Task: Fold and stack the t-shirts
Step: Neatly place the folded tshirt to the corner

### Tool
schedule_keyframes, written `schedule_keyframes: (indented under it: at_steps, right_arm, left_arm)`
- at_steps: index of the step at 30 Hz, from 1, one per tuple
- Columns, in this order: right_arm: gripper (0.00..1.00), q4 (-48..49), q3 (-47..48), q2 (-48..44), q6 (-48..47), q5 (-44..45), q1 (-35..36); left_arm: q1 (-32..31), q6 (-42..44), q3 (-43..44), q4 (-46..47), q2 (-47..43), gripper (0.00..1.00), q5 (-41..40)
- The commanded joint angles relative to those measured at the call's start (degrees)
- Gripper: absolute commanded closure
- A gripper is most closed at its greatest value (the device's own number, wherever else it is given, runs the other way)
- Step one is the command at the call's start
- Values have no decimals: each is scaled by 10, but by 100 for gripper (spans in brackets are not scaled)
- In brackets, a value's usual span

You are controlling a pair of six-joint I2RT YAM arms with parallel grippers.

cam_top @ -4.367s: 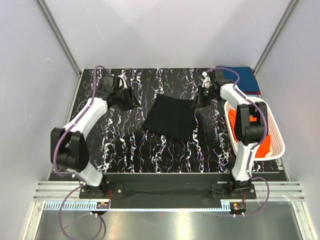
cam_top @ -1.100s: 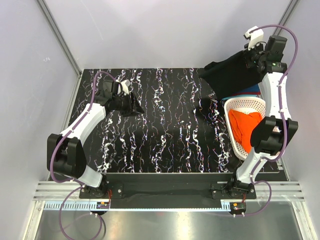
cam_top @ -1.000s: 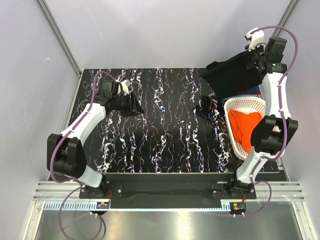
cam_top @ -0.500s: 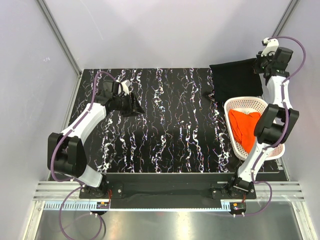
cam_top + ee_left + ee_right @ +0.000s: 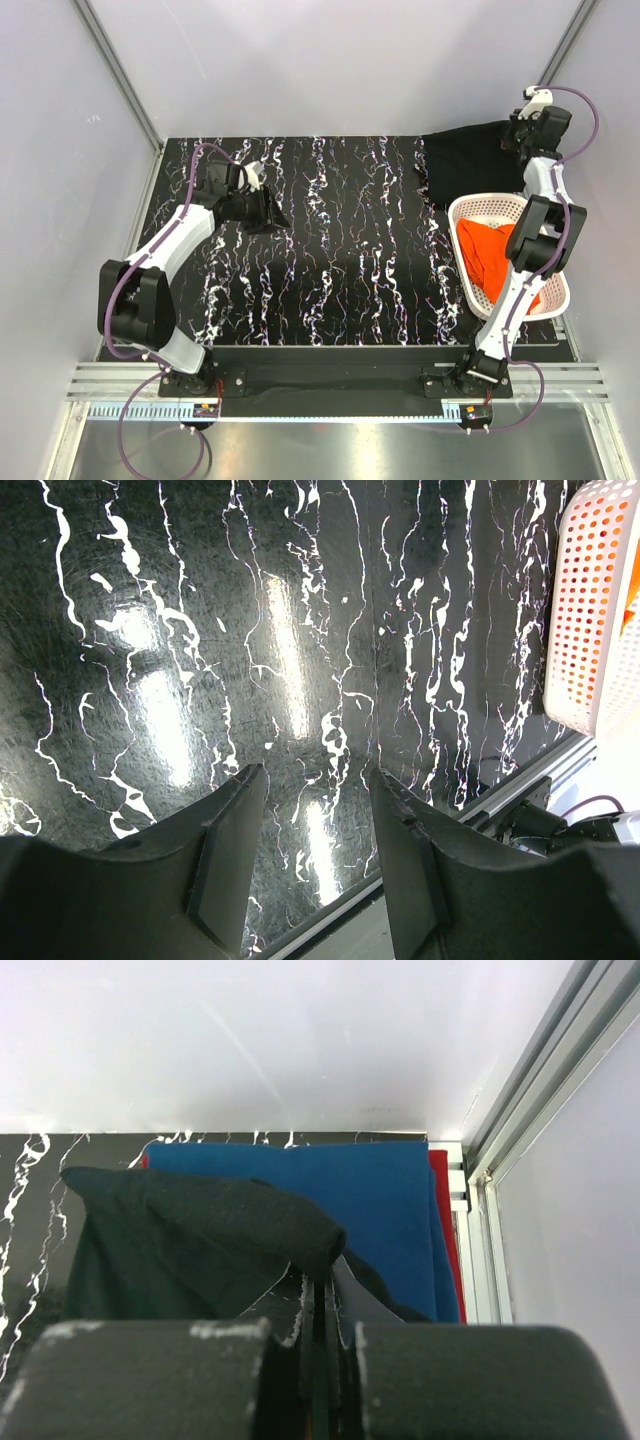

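Note:
The black t-shirt's far edge slants short of the corner of the teal-blue t-shirt, so next my right gripper pulls it over that corner and then takes the black t-shirt's side edge (image 5: 385, 1292).
My right gripper (image 5: 517, 141) is at the table's far right corner, shut on an edge of the folded black t-shirt (image 5: 466, 160). In the right wrist view the black shirt (image 5: 190, 1240) lies over the teal-blue shirt (image 5: 360, 1200), with the dark red shirt (image 5: 447, 1230) showing as a strip beneath at the right. The gripper (image 5: 328, 1270) pinches a fold of black fabric. The orange shirt (image 5: 494, 251) lies crumpled in the white basket (image 5: 556, 262). My left gripper (image 5: 276, 214) is open and empty, low over the table's left part; it also shows in the left wrist view (image 5: 315, 810).
The basket stands along the right edge, just in front of the stack; its lattice wall shows in the left wrist view (image 5: 590, 600). The black marbled table (image 5: 330, 250) is walled at the back and sides by pale panels with metal posts.
My right arm has carried the black shirt from mid-table up and over to the far right corner and lowered it onto the blue shirt. The left arm barely moved.

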Motion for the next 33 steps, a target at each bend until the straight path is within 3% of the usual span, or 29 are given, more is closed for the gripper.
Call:
schedule_keyframes:
  at_steps: [1, 10, 15, 20, 24, 27, 29, 31, 33]
  right_arm:
    - [100, 59, 29, 1, 13, 9, -3]
    - [100, 65, 66, 38, 19, 28, -11]
    - [96, 37, 134, 88, 21, 22, -11]
    - [55, -1, 224, 144, 22, 34, -11]
    - [37, -28, 221, 125, 36, 50, -10]
    - [31, -27, 186, 99, 34, 67, -4]
    - [31, -25, 152, 71, 27, 111, 1]
    - [55, -25, 117, 42, 31, 125, 6]
    - [68, -23, 92, 26, 47, 135, 7]
  left_arm:
    - [0, 8, 1, 14, 3, 49, 15]
    - [0, 10, 1, 14, 4, 48, 10]
    - [-1, 11, 0, 13, 5, 48, 7]
    - [0, 11, 0, 13, 6, 48, 5]
    - [-1, 10, -3, 13, 4, 47, 7]
    - [-2, 9, -3, 14, -1, 46, 10]
    - [-2, 9, -4, 14, -3, 46, 11]
    - [-3, 9, -6, 14, -6, 46, 11]
    - [-7, 8, -6, 14, -9, 46, 13]
